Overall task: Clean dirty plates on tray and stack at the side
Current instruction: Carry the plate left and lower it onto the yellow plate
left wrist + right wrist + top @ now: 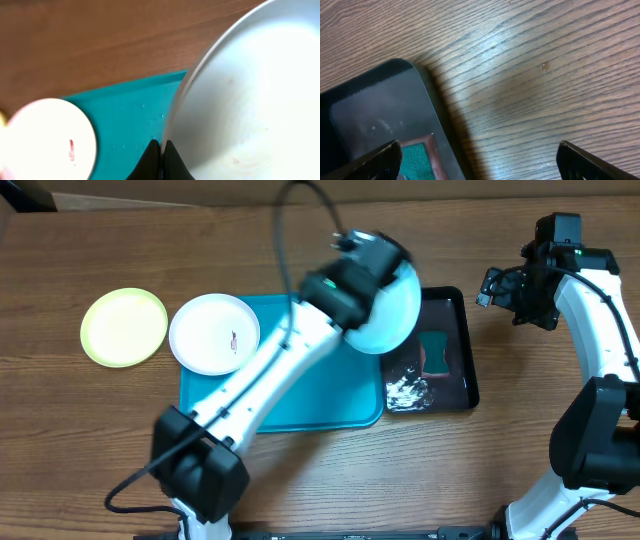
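My left gripper is going to let go of the pale blue plate, now tilted above the turquoise tray, on top of the yellow-green plate (125, 327).
My left gripper (372, 272) is shut on the rim of a pale blue plate (398, 315), which hangs tilted above the right end of the turquoise tray (330, 395). In the left wrist view the black fingertips (152, 152) pinch that plate (250, 100) by its edge, with the tray (130, 110) below. A white plate (214, 332) with a small red smear lies over the tray's left end, seen also from the wrist (47, 137). A yellow-green plate (124, 327) rests on the table left of it. My right gripper (497, 285) hangs open and holds nothing.
A narrow black tray (470, 385) sits right of the turquoise one and holds a green sponge (437, 352) and white foam (407, 390). The right wrist view shows its corner (370, 110), the sponge (415, 160) and bare wood between the right gripper's (479, 155) fingers.
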Tool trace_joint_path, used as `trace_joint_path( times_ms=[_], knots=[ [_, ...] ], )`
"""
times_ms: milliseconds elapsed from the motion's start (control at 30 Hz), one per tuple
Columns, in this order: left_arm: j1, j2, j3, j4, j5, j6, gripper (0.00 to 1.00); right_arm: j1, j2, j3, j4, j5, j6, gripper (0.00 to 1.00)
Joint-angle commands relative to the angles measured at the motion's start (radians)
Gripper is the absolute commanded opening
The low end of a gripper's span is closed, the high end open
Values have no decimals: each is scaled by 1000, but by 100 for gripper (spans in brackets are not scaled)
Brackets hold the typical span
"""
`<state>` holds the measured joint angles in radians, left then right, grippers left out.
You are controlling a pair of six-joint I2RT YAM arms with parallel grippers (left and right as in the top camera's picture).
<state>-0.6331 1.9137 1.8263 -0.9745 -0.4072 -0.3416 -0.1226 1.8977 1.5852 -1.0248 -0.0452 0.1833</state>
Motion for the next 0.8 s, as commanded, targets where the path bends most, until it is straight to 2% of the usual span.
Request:
trace_joint_path(
  times_ms=[0,133,233,367,500,533,567,667,767],
  knots=[
    [61,1,31,-1,224,-33,4,5,-6,5,3,-1,3,100],
    [55,1,31,0,162,-17,4,5,-6,5,3,-1,3,100],
    [21,1,37,-19,40,-13,4,5,-6,5,3,-1,3,100],
    [-101,-19,39,-35,-296,-14,4,5,-6,5,3,-1,3,100],
    [-250,-30,39,-13,-740,-13,4,5,-6,5,3,-1,3,100],
    [-322,-30,39,8,-945,-13,4,5,-6,5,3,-1,3,100],
    [-355,-30,39,16,-1024,-13,4,5,-6,5,3,-1,3,100],
    [-424,-30,39,32,-1149,-13,4,5,-6,5,3,-1,3,100],
    [-441,-30,39,32,-1133,-14,4,5,-6,5,3,-1,3,100]
  ],
)
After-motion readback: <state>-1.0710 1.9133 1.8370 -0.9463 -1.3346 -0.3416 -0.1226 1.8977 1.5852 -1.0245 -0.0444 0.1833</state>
